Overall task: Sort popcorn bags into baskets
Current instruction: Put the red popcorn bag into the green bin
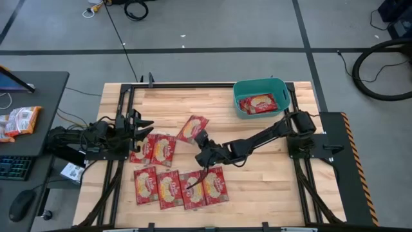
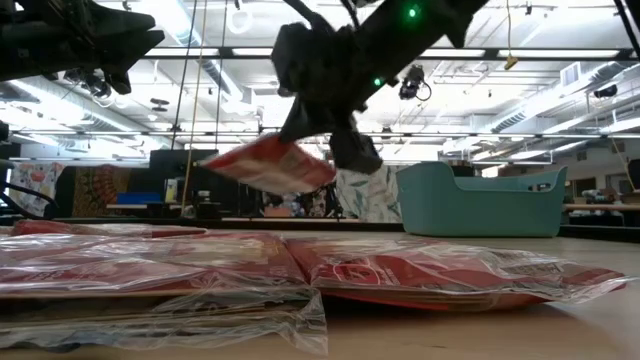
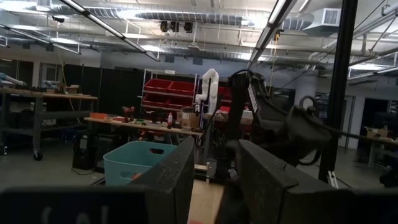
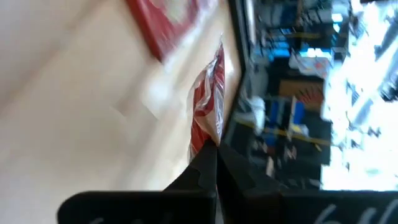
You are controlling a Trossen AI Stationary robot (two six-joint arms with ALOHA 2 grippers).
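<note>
My right gripper should release its red popcorn bag on top of the bag inside the teal basket (image 1: 257, 102).
My right gripper (image 1: 200, 136) is over the middle of the table, shut on one red popcorn bag (image 1: 192, 127), which the low view shows in the air (image 2: 270, 164). Several more red popcorn bags lie flat on the table: two (image 1: 154, 149) by the left arm and a row (image 1: 180, 187) along the near side. The teal basket (image 1: 261, 96) stands at the far right with two bags (image 1: 257, 103) inside. My left gripper (image 1: 143, 124) waits open at the table's left side, above the bags there. My right gripper (image 4: 213, 146) pinches the popcorn bag by its sealed edge (image 4: 210, 134) between both fingertips. The fingers slant down at it from the table's right and near side. The bag is lifted clear of the table and tilts away below the fingers (image 2: 300, 128).
An orange-and-white snack bag (image 1: 18, 121) lies on the dark side desk to the left, off the table. Bare wood stretches between the held bag and the basket (image 2: 480, 200). The black frame rails (image 1: 193, 84) run along the table's edges.
</note>
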